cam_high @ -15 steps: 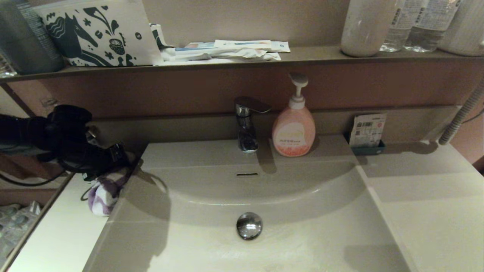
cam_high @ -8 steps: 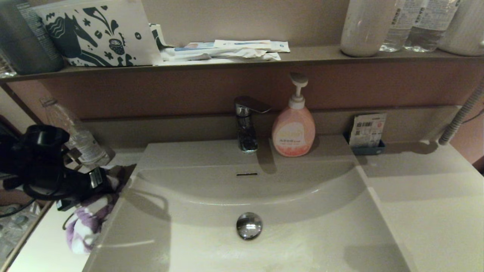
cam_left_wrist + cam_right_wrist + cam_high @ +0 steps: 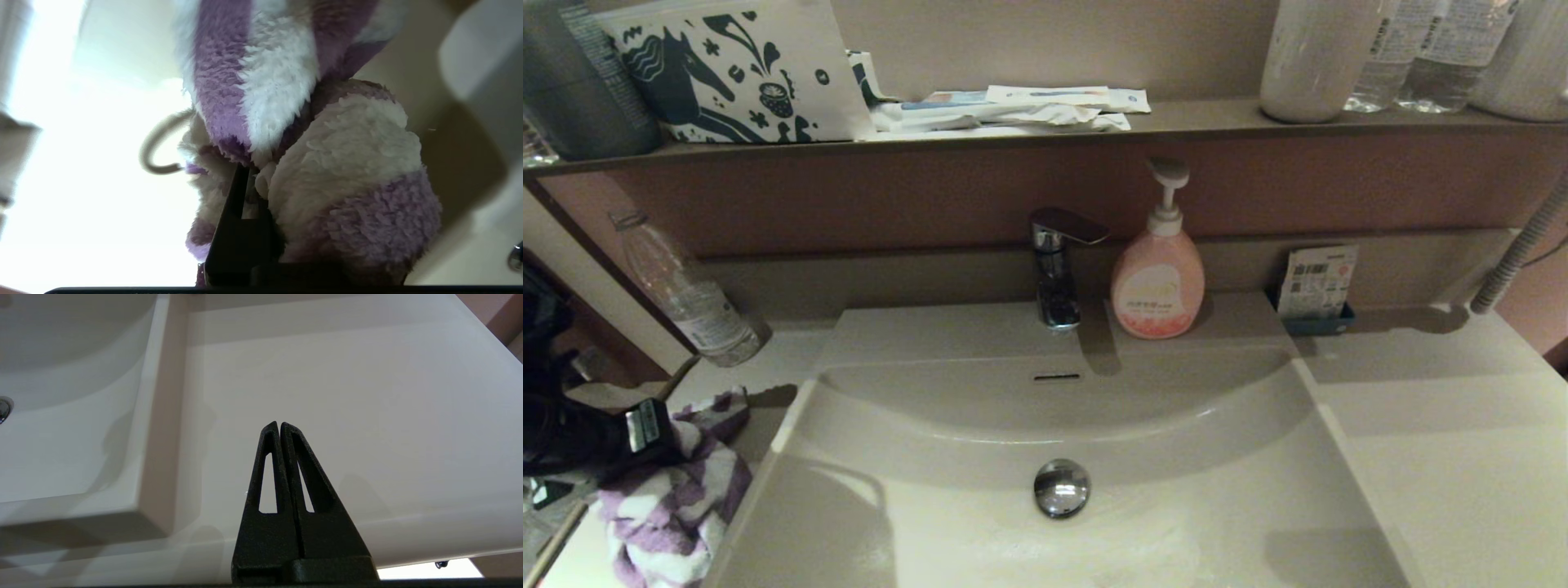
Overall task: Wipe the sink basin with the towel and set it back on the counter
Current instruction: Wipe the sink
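Note:
I should release the striped towel from my left gripper on the counter (image 3: 657, 515) between sink basin and counter's outer edge.
The purple and white striped towel (image 3: 670, 510) lies bunched on the counter (image 3: 760, 367), just left of the sink basin (image 3: 1176, 514). My left gripper (image 3: 658, 425) sits at the towel's top, shut on the towel. In the left wrist view the towel (image 3: 347, 163) bulges around the left gripper (image 3: 249, 175); one dark finger shows and the other is buried in the pile. The basin holds only its chrome drain plug (image 3: 1061, 487) and overflow slot (image 3: 1056, 377). My right gripper (image 3: 280, 425) hangs shut and empty over the right counter (image 3: 347, 375), out of the head view.
A chrome faucet (image 3: 1054, 269) and a pink soap pump bottle (image 3: 1157, 282) stand behind the basin. A clear plastic bottle (image 3: 686, 298) stands at the back left of the counter. A card holder (image 3: 1315, 286) is at the back right. The brown shelf carries the horse-print pouch (image 3: 735, 69) and bottles (image 3: 1388, 49).
My left arm has drawn back to the left and toward the front with the towel, from the basin's left rim down along the counter. The plastic bottle has come into sight.

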Tool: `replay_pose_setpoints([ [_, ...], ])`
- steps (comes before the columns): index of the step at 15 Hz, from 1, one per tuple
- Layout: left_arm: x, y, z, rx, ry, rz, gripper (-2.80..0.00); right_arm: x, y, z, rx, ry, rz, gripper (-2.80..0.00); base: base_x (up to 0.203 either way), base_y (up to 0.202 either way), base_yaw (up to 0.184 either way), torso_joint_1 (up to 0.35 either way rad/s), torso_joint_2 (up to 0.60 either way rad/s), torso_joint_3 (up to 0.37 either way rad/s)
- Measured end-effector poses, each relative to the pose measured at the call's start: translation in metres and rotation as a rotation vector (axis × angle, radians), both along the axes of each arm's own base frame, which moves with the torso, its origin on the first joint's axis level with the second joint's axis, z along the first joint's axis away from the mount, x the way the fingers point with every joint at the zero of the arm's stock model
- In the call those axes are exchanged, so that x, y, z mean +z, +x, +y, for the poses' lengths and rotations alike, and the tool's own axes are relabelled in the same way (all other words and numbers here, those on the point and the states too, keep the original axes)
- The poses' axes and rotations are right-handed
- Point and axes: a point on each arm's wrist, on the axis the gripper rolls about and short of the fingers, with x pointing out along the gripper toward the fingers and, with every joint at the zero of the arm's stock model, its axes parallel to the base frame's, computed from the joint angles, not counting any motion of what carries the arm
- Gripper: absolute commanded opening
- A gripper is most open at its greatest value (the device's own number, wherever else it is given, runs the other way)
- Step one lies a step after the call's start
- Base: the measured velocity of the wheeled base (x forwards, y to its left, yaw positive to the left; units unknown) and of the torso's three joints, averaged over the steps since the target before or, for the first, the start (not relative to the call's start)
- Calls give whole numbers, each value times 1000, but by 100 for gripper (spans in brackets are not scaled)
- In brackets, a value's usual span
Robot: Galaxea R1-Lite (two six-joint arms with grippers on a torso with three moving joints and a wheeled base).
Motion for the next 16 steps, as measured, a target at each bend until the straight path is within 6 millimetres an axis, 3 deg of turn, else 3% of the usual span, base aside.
replay_pose_setpoints([
  [4, 38, -5, -10, -43, 97, -99, -280, 0, 0, 0, 0, 0, 0, -280, 0, 0, 0, 0, 0, 0],
  [6, 47, -5, -11, -45, 116, -131, -280, 0, 0, 0, 0, 0, 0, -280, 0, 0, 0, 0, 0, 0],
  [12, 48, -19, -15, 1, 148, -80, -280, 0, 0, 0, 0, 0, 0, -280, 0, 0, 0, 0, 0, 0],
  [16, 30, -37, -18, 39, 140, 7, -280, 0, 0, 0, 0, 0, 0, -280, 0, 0, 0, 0, 0, 0],
])
